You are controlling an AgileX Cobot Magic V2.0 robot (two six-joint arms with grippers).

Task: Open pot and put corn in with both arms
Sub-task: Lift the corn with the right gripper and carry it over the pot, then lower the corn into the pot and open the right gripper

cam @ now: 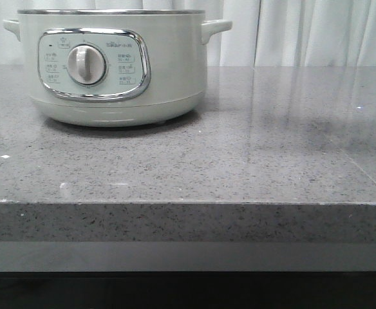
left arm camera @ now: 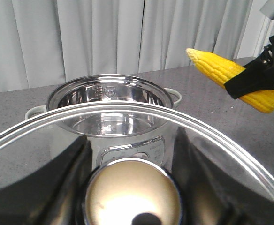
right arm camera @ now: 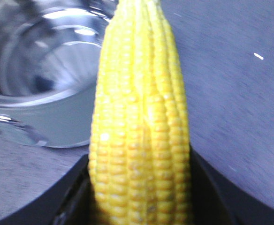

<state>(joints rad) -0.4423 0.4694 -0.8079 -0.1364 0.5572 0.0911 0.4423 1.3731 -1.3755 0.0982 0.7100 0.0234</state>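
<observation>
I will let go of the yellow corn with my right gripper in the middle of the pot's steel bowl (cam: 120,14) (right arm camera: 52,61).
The pale grey-white pot (cam: 169,71) stands at the counter's back left, dial facing forward. No arm shows in the front view. From the left wrist view the pot (left arm camera: 109,79) is open, its steel bowl empty. My left gripper (left arm camera: 133,180) is shut on the knob of the glass lid (left arm camera: 127,108), held up in front of the pot. The yellow corn (left arm camera: 219,69) hangs in the air to the right of the pot, with my right gripper (left arm camera: 252,80) shut on it. The right wrist view shows the corn (right arm camera: 137,93) between the jaws of the right gripper (right arm camera: 139,199), beside the pot's rim (right arm camera: 38,98).
A grey speckled stone counter (cam: 272,161) carries the pot, and its front edge (cam: 188,203) runs across the front view. White curtains (cam: 304,32) hang behind it. Bare counter (left arm camera: 249,136) lies to the right of the pot.
</observation>
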